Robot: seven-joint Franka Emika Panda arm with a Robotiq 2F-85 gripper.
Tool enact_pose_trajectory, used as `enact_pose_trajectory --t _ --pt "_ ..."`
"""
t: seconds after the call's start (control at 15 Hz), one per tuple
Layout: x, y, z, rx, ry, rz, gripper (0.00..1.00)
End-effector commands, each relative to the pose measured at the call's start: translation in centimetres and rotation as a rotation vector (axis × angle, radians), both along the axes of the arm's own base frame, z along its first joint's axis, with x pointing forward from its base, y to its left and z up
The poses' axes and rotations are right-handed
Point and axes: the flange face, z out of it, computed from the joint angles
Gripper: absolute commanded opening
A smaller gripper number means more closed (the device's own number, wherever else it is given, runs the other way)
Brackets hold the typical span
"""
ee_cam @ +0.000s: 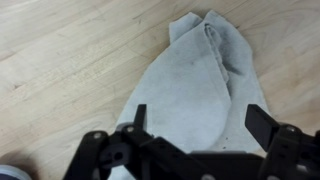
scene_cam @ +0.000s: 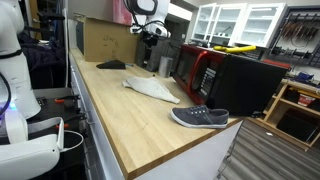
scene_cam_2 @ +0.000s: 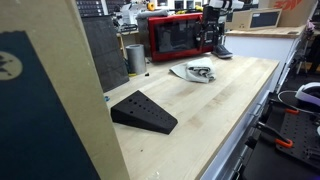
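Next, my gripper needs to go to the light grey cloth's corner [scene_cam: 153, 78] nearest the metal can and close there.
A crumpled light grey cloth [ee_cam: 195, 75] lies on the wooden countertop [ee_cam: 60, 60]. It shows in both exterior views [scene_cam: 150, 88] [scene_cam_2: 192, 72]. My gripper [ee_cam: 200, 122] is open and empty, with its two black fingers spread on either side of the cloth's near end, hovering above it. In the exterior views the gripper [scene_cam: 150, 36] [scene_cam_2: 211, 38] hangs well above the counter, near the red microwave. It touches nothing.
A grey shoe [scene_cam: 200, 117] lies near the counter's end. A black wedge [scene_cam_2: 143, 112] [scene_cam: 111, 65] sits on the counter. A red microwave [scene_cam: 195, 65] [scene_cam_2: 175, 35], a black box [scene_cam: 245, 82], a cardboard box [scene_cam: 100, 38] and a metal can [scene_cam_2: 135, 57] stand along the back.
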Motion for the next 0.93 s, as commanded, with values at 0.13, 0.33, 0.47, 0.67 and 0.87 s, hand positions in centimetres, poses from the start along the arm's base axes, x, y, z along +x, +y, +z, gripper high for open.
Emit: enact_pose_trajectory --t 0.13,0.33,0.47,0.67,0.87 --pt "1.8 -1.5 -4.4 -0.020 0.118 0.024 1.00" --pt "2.5 -0.3 -5.1 -0.030 0.137 0.064 1.00" --pt "2.9 0.8 -5.4 -0.038 0.149 0.101 1.00" --pt "3.3 2.7 -5.8 -0.076 0.173 0.160 1.00" --pt "4.1 4.5 -6.0 -0.149 0.186 0.221 1.00"
